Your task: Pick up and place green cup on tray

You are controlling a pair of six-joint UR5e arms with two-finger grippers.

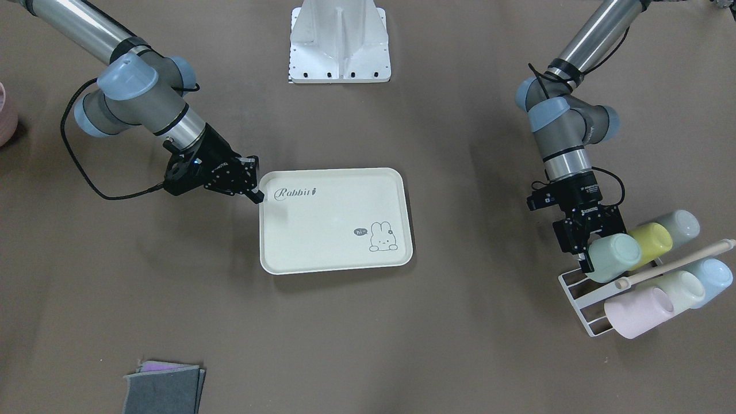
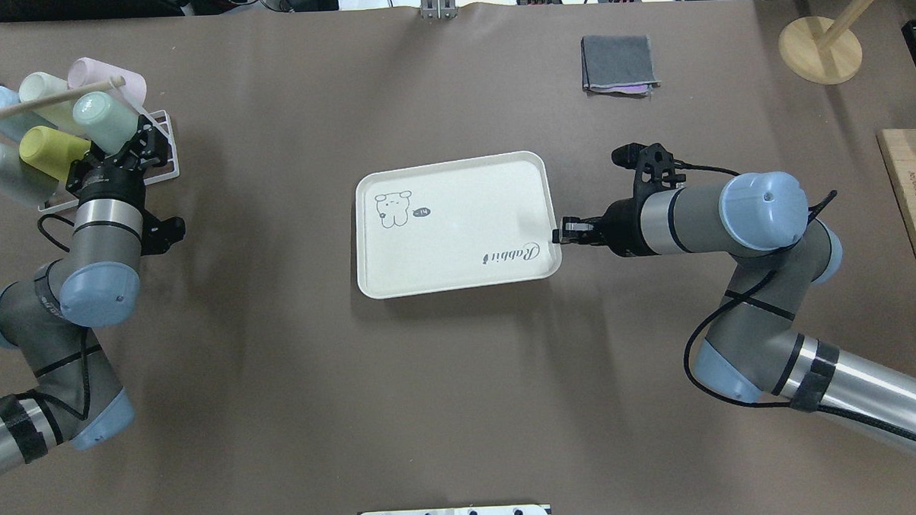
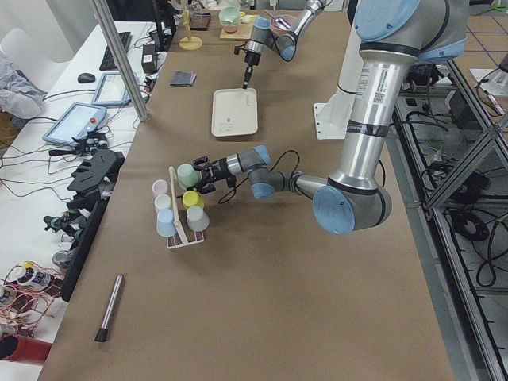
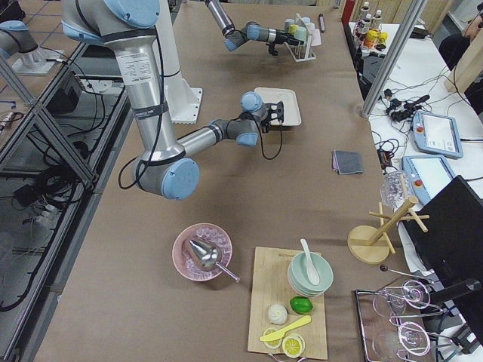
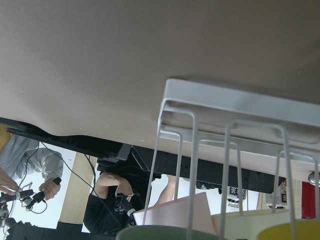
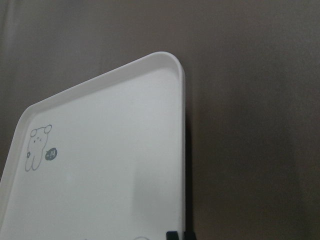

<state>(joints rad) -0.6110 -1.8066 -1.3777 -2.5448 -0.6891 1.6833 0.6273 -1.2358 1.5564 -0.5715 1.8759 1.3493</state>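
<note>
Next, my right gripper lets go of the cream tray on the table slightly farther out from the robot base (image 1: 347, 253) (image 6: 75, 116).
The green cup (image 1: 615, 257) lies tilted on the white wire rack (image 1: 575, 287) at my left, at the end of a row with a yellow and a grey-blue cup. My left gripper (image 1: 598, 253) straddles it near the mouth, fingers against its sides. It also shows in the overhead view (image 2: 106, 121), and its rim shows at the bottom of the left wrist view (image 5: 165, 232). The cream tray (image 2: 456, 212) with "Rabbit" script lies mid-table. My right gripper (image 2: 560, 231) is shut with its tips pinching the tray's rim (image 6: 181, 150).
The rack also holds pink (image 1: 638, 310), cream and pale blue cups under a wooden rod (image 1: 678, 261). A folded grey cloth (image 2: 619, 63) lies beyond the tray. A wooden stand (image 2: 820, 47) and a board (image 2: 913, 196) sit far right. The robot base (image 1: 339, 43) stands behind the tray.
</note>
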